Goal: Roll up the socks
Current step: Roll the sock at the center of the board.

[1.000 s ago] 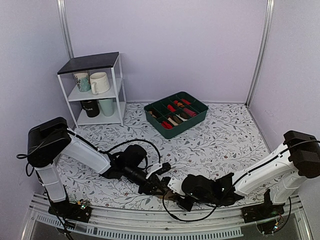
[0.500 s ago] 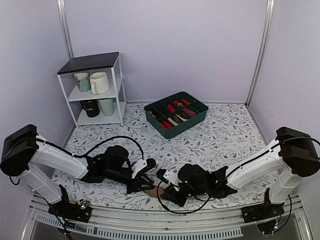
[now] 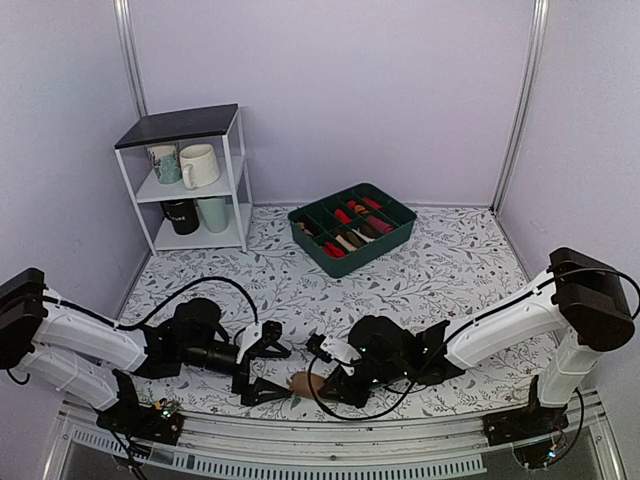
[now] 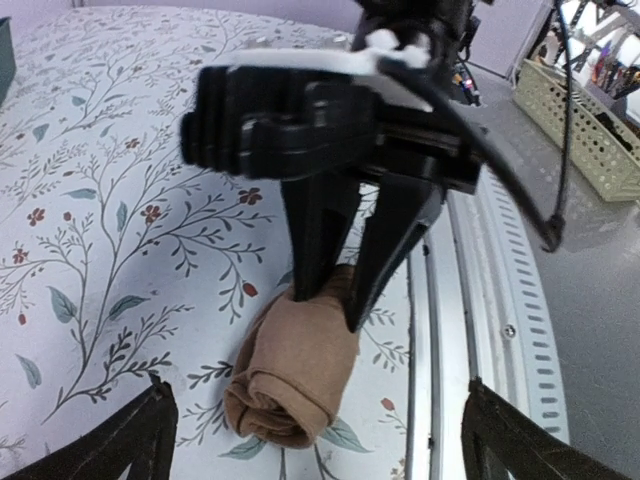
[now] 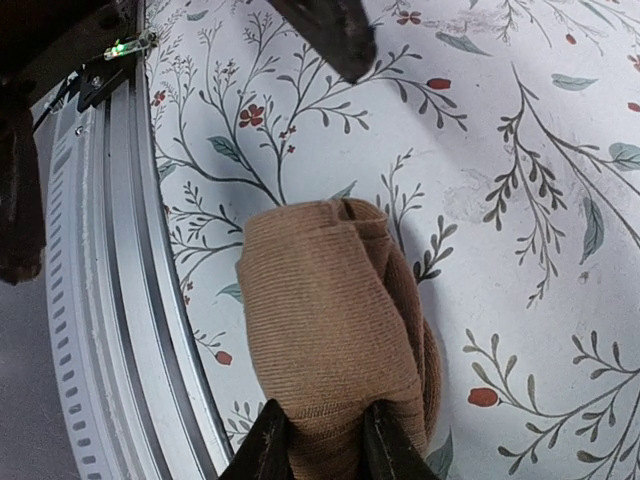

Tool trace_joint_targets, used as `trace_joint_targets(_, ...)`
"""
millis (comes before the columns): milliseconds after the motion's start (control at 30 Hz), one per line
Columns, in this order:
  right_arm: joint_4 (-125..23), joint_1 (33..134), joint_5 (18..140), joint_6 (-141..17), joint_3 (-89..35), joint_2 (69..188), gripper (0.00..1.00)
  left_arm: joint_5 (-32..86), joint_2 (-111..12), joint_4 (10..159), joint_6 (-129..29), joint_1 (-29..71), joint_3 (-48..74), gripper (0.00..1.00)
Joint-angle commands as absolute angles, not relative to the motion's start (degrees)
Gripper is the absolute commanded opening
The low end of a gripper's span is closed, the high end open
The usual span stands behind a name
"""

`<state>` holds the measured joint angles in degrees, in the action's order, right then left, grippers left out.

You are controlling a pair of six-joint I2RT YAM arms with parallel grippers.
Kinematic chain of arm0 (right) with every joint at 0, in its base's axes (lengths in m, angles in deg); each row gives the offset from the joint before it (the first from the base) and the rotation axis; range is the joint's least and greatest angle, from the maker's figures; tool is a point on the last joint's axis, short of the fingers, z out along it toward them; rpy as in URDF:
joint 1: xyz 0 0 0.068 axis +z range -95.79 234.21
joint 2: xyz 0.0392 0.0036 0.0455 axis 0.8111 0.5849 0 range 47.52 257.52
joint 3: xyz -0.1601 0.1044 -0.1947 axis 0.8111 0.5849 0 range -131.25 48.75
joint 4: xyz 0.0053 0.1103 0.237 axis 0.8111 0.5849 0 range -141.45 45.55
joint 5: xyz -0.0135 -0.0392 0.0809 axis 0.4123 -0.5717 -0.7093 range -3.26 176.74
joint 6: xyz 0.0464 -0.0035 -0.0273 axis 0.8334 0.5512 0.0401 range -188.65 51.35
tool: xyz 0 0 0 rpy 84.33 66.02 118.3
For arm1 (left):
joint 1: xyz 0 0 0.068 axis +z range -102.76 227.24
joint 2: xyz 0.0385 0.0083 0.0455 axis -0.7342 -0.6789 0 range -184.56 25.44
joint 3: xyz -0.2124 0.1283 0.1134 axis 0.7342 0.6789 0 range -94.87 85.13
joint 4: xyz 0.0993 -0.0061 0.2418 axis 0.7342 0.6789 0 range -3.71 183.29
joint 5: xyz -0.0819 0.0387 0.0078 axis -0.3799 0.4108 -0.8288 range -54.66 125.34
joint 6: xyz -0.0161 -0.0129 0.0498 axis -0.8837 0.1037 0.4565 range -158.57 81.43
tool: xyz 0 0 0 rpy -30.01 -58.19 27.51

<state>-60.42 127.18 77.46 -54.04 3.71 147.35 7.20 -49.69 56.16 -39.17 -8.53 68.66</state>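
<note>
The left gripper's fingers reach only the folded end of the socks, so it should move in and pinch the bundle's middle [image 4: 303, 346] before the right gripper opens.
The socks [image 3: 303, 382] are a compact tan-brown rolled bundle lying on the floral table near its front edge. My right gripper [image 3: 322, 381] is shut on the bundle's right end; in the right wrist view its two dark fingertips pinch the socks [image 5: 330, 330] at the bottom of the frame, right gripper [image 5: 325, 450]. My left gripper [image 3: 284, 370] stands wide open just left of the bundle, touching nothing. In the left wrist view its fingers [image 4: 135, 440] frame the socks [image 4: 290, 380], with the right gripper [image 4: 330, 308] clamped on the far end.
A green divided tray [image 3: 315, 252] of rolled socks sits at the back centre. A white shelf [image 3: 240, 180] with mugs stands at the back left. The metal rail [image 3: 300, 462] runs along the near edge, close to the bundle. A wicker basket [image 4: 590, 130] lies beyond the rail.
My left gripper let go of the bundle, opened wide and drew back to the left. The right gripper kept its hold and shifted slightly left with the socks.
</note>
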Motion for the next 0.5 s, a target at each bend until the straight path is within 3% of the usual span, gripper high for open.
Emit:
trace_joint_targets(0, -42.88, 126.06, 70.71, -53.23, 4.63, 153.29, 0.21, 2.08, -47.87, 50.73, -38.20, -10.85, 70.80, 1.00)
trace_joint_targets(133, -40.18, 125.16, 68.09, -54.52, 2.13, 155.66, 0.21, 2.47, -50.25, 52.07, -35.06, -13.87, 69.21, 0.99)
trace_joint_targets(300, -38.34, 124.06, 66.99, -54.67, 0.92, 156.41, 0.21, 2.69, -56.95, 53.85, -34.77, -14.28, 66.39, 0.87)
trace_joint_targets(467, -37.35, 123.58, 66.17, -55.15, 0.07, 157.08, 0.21, 6.38, -60.23, 54.55, -37.33, -14.44, 65.44, 0.85)
